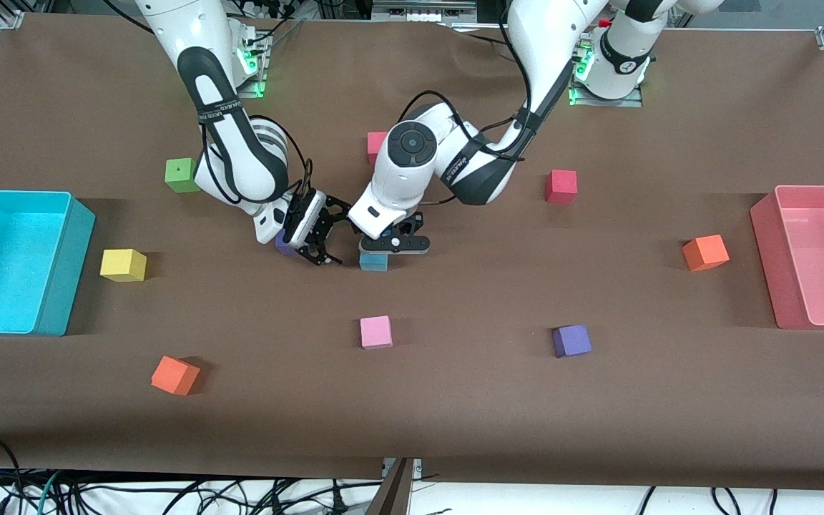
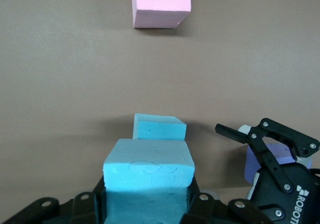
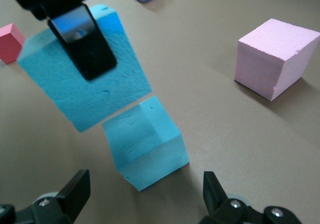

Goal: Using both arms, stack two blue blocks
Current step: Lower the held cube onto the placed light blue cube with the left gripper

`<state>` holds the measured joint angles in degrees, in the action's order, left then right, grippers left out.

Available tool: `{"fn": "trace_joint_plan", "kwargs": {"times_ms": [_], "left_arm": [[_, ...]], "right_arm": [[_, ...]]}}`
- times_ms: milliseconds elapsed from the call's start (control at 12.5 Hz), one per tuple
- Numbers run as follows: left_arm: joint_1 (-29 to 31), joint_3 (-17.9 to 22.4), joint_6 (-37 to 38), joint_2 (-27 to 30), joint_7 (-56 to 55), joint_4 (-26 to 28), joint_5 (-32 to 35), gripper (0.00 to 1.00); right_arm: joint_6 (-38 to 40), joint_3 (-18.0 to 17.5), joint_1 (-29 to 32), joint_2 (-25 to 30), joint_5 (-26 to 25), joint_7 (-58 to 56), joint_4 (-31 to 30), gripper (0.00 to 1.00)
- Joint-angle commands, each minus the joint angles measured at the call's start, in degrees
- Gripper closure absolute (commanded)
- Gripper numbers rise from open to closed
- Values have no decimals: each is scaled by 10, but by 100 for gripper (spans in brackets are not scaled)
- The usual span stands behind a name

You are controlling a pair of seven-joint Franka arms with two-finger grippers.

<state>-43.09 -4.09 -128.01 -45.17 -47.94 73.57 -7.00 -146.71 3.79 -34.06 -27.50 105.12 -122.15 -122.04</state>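
The blue block in my left gripper will be let go on top of the second blue block (image 1: pixel 374 252) (image 2: pixel 158 139), beside my open right gripper.
My left gripper (image 1: pixel 389 249) is shut on one blue block (image 2: pixel 148 166) and holds it tilted just above the second blue block (image 2: pixel 159 127), slightly off to one side and not resting on it. The second block sits on the table (image 3: pixel 148 143), and the held one hangs over it (image 3: pixel 75 79). In the front view only one cyan patch (image 1: pixel 374 262) shows under the left gripper. My right gripper (image 1: pixel 333 236) is open and empty, low over the table beside the blocks, toward the right arm's end. Its fingers (image 3: pixel 75 189) frame the lower block without touching it.
A purple cube (image 1: pixel 285 243) sits under the right gripper. A pink cube (image 1: pixel 376 332) and another purple cube (image 1: pixel 571 340) lie nearer the camera. Red (image 1: pixel 561 186), orange (image 1: pixel 705 252), yellow (image 1: pixel 124 265) and green (image 1: pixel 182 175) cubes lie around. Cyan bin (image 1: pixel 61 272) and pink bin (image 1: pixel 769 243) stand at the ends.
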Motion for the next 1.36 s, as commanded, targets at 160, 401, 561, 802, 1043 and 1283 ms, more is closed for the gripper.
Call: {"fn": "trace_joint_plan", "kwargs": {"times_ms": [160, 401, 561, 802, 1043, 1283], "left_arm": [[-21, 19, 3, -47, -8, -63, -15, 100], [-25, 28, 3, -50, -8, -62, -15, 100], [-26, 31, 3, -52, -11, -62, -15, 100], [-32, 32, 3, -61, -11, -62, -14, 100], [-33, 32, 3, -62, -27, -63, -14, 100], [-36, 33, 3, -62, -29, -62, -14, 0]], "right_arm": [[-7, -2, -1, -1, 14, -10, 4, 0], [-7, -2, -1, -1, 14, -10, 4, 0], [-7, -2, -1, -1, 14, -10, 4, 0], [-7, -2, -1, -1, 14, -11, 4, 0], [-7, -2, -2, -1, 14, -12, 4, 0], [-7, -2, -3, -5, 15, -12, 4, 0]]}}
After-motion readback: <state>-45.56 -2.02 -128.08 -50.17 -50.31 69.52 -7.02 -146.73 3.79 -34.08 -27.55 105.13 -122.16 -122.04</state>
